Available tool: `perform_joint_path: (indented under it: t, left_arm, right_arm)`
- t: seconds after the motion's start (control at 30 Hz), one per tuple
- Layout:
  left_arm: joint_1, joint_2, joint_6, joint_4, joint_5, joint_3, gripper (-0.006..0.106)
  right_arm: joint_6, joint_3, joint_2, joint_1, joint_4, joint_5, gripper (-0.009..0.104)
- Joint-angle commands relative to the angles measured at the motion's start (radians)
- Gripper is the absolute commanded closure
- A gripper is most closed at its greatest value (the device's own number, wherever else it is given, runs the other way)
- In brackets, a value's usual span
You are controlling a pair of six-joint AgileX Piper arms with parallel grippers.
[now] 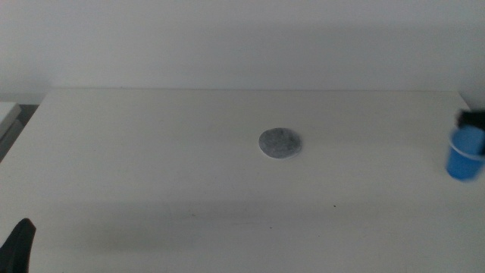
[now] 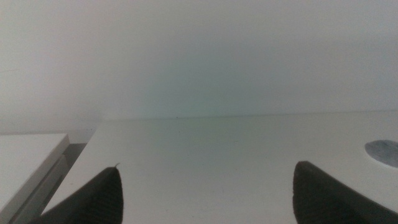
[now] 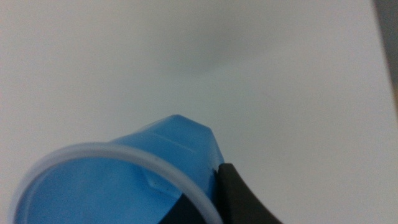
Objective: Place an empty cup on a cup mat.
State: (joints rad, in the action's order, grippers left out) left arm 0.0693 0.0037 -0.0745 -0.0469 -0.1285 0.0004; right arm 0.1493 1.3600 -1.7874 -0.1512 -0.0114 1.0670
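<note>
Next, my right gripper puts the blue cup down on the middle of the grey speckled cup mat (image 1: 280,144). The cup looks held just above the table.
The blue cup (image 1: 464,157) is at the far right edge of the middle view, blurred, and looks held just above the table. My right gripper (image 1: 470,123) is shut on its rim from above. In the right wrist view one dark jaw (image 3: 239,198) presses the outside of the cup (image 3: 168,152) at the pale rim. The inside of the cup looks empty. The grey speckled cup mat (image 1: 280,142) lies flat at the table's middle, well left of the cup. My left gripper (image 1: 19,244) waits at the bottom left, open and empty (image 2: 205,199). The mat's edge (image 2: 384,152) shows in the left wrist view.
The white table (image 1: 151,167) runs to a pale wall at the back. A low white block (image 2: 25,158) stands beyond the table's left edge, with a dark gap between them.
</note>
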Motion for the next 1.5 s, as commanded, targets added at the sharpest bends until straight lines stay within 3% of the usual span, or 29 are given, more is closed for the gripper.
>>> perform_joint_path:
  t: [0.0, 0.27, 0.57, 0.8, 1.0, 1.1, 1.47]
  left_arm:
    - [0.001, -0.004, -0.003, 0.002, 0.013, 0.0, 0.007]
    - [0.001, -0.004, -0.003, 0.002, 0.013, 0.0, 0.007]
    - [0.001, -0.004, -0.003, 0.002, 0.013, 0.0, 0.007]
    - [0.001, -0.004, -0.003, 0.002, 0.013, 0.0, 0.007]
    - [0.001, -0.004, -0.003, 0.002, 0.013, 0.0, 0.007]
    - [0.001, -0.004, -0.003, 0.002, 0.013, 0.0, 0.007]
    - [0.001, -0.004, -0.003, 0.002, 0.013, 0.0, 0.007]
  right_arm:
    - [0.02, 0.098, 0.0, 0.084, -0.011, 0.043, 0.097]
    - [0.056, 0.429, -0.184, 0.357, -0.008, 0.088, 0.097]
    - [0.059, 0.774, -0.439, 0.518, 0.011, 0.132, 0.097]
    - [0.059, 0.971, -0.587, 0.564, 0.011, 0.154, 0.097]
    - [0.059, 0.974, -0.626, 0.563, 0.03, 0.154, 0.097]
    - [0.057, 0.974, -0.638, 0.563, 0.07, 0.154, 0.097]
    - [0.055, 0.972, -0.672, 0.563, 0.058, 0.154, 0.097]
